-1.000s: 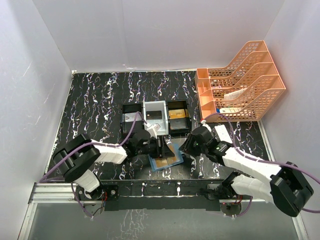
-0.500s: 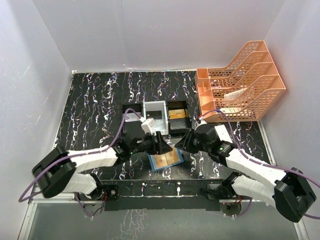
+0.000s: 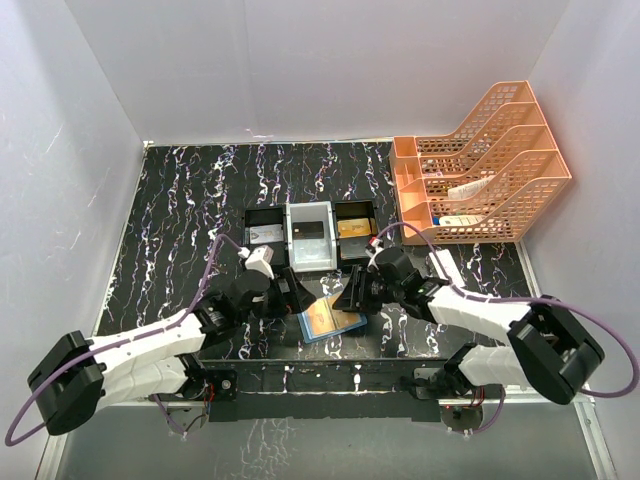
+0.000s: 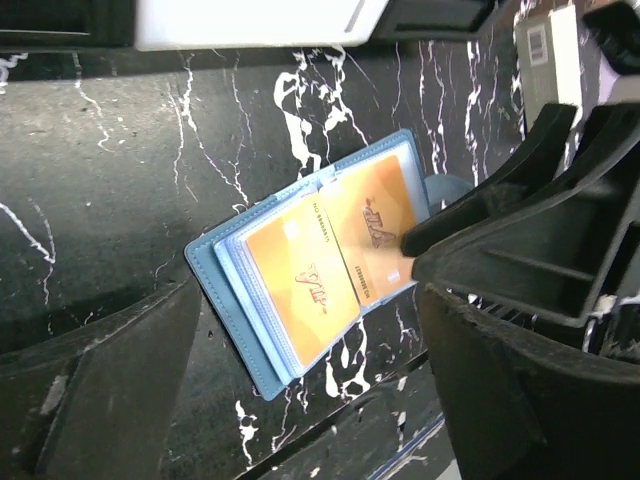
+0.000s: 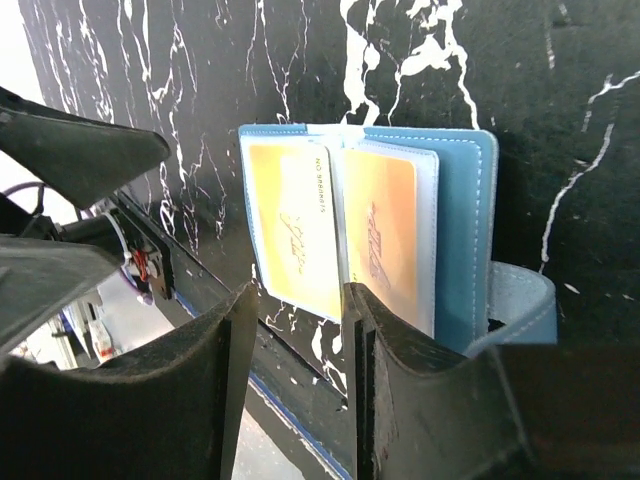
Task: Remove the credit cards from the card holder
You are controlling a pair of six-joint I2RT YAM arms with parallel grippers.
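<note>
The card holder is loose beside my open left gripper, so that gripper should hold the holder's edge steady while my right gripper pinches the card at the middle fold [image 5: 334, 215].
The blue card holder [image 3: 325, 322] lies open flat near the table's front edge, with two gold-tan credit cards [image 4: 300, 275] showing in its clear pockets. My left gripper [image 3: 298, 297] hovers just left of it, jaws wide open and empty; the holder [image 4: 215, 270] lies beyond the fingers. My right gripper [image 3: 347, 298] is at the holder's right side, slightly open with nothing between the jaws. One of its fingertips [image 4: 412, 243] hovers over the right-hand card [image 5: 380, 240]. The holder's snap tab [image 5: 520, 300] sticks out beside my right finger.
A black-and-white three-compartment tray [image 3: 310, 206] sits just behind the holder, with a silver-grey card [image 3: 265, 235], a dark card [image 3: 310, 228] and a gold card [image 3: 355, 228] in it. An orange mesh file rack [image 3: 490, 160] fills the back right. The table's front rail [image 3: 320, 375] is close.
My left gripper has drawn back leftward off the holder and opened wider. The right gripper moved left onto the holder's right edge and opened a little.
</note>
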